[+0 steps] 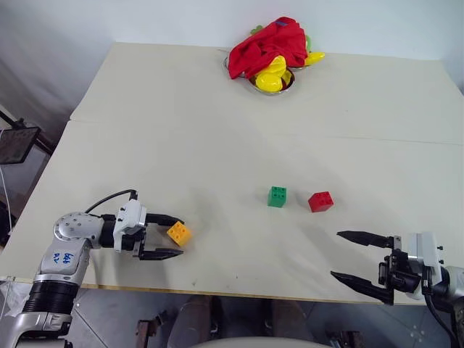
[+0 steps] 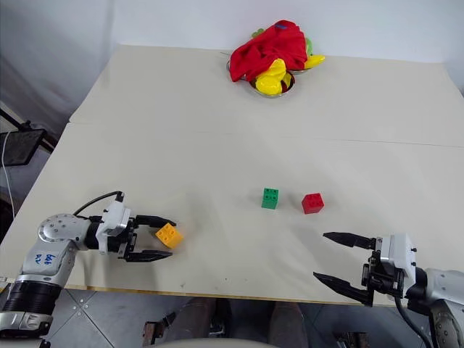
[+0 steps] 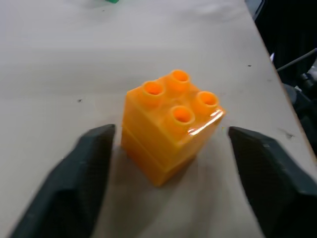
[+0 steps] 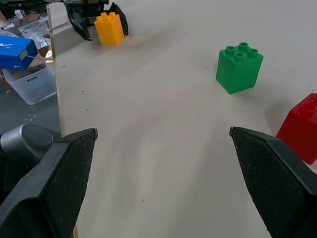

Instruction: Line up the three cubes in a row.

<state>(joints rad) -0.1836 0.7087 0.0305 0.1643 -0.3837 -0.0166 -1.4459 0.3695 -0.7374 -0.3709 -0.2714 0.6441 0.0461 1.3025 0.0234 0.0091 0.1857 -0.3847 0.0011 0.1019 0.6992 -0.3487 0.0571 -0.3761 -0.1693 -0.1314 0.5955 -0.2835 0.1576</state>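
Observation:
The orange cube sits crooked in my left fingers; next I grip its flat sides [image 3: 143, 139] squarely before moving it toward the green cube.
An orange cube [image 1: 178, 233] with studs on top stands on the table near the front left, between the spread fingers of my left gripper [image 1: 176, 236], which is open and not touching it; the left wrist view shows gaps on both sides of the cube [image 3: 171, 124]. Further right, mid-table, a green cube [image 1: 277, 196] and a red cube [image 1: 320, 201] stand side by side, a small gap between them. My right gripper [image 1: 346, 255] hovers open and empty over the front right edge, nearer than the red cube [image 4: 301, 128].
At the far side of the cream table [image 1: 217, 130] sits a metal bowl [image 1: 272, 85] with yellow toys under a red cloth [image 1: 270, 45]. The table's front edge runs just below both grippers. A black stand [image 1: 16, 143] is off the left edge.

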